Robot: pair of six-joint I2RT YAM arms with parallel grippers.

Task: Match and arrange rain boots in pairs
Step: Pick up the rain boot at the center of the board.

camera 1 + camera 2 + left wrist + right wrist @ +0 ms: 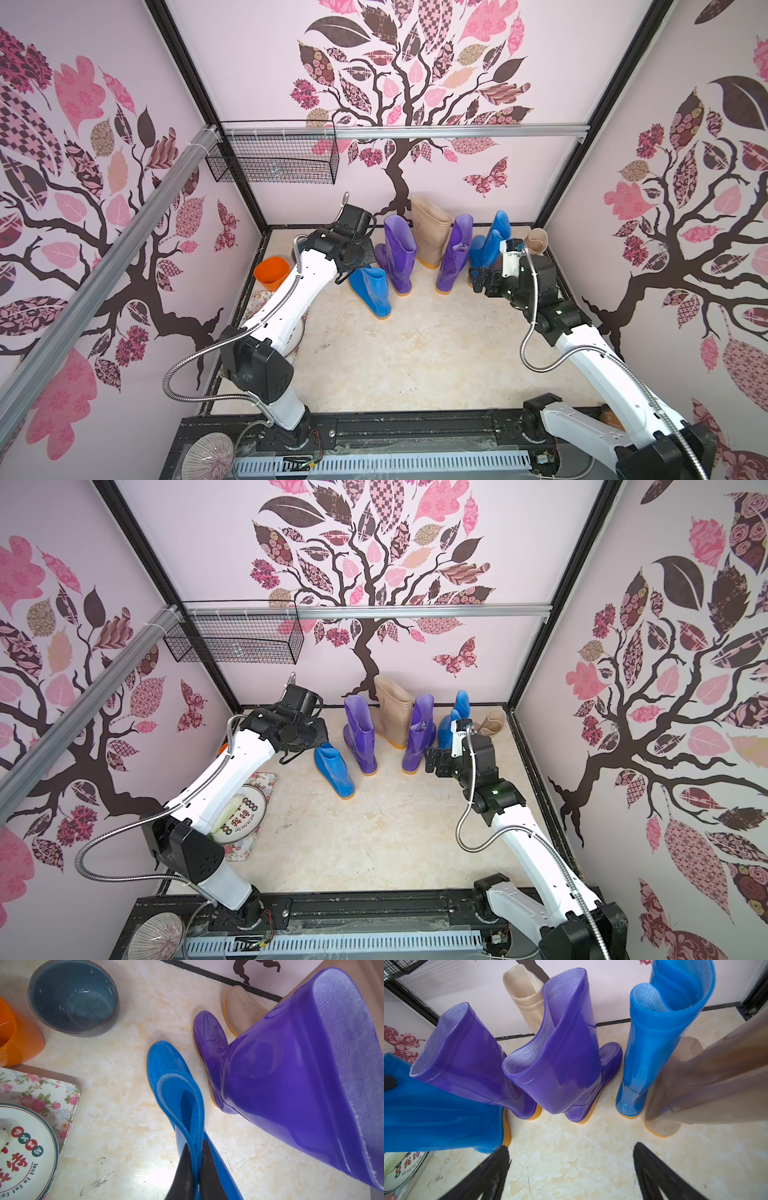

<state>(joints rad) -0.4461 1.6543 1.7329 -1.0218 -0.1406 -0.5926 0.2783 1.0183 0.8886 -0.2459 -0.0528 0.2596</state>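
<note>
The top rim (502,219) (664,1024) of the blue boot that stands between a purple boot and a beige boot is the spot my right gripper should close on.
Six rain boots with orange soles stand in a loose row near the back wall. From the left they are a blue boot (370,291), a purple boot (399,253), a beige boot (430,230), a purple boot (455,253), a blue boot (490,245) and a beige boot (536,241). My left gripper (196,1144) is shut on the shaft rim of the leftmost blue boot (166,1068), which leans and is pinched flat between the fingers. My right gripper (571,1145) hangs open above bare floor in front of the right-hand blue boot (654,1047), holding nothing.
An orange cup (272,272) and a grey-blue bowl (72,997) sit by the left wall. In front of them is a floral tray (249,841) carrying a round printed plate (243,812). A wire basket (274,158) hangs on the back wall. Walls close three sides.
</note>
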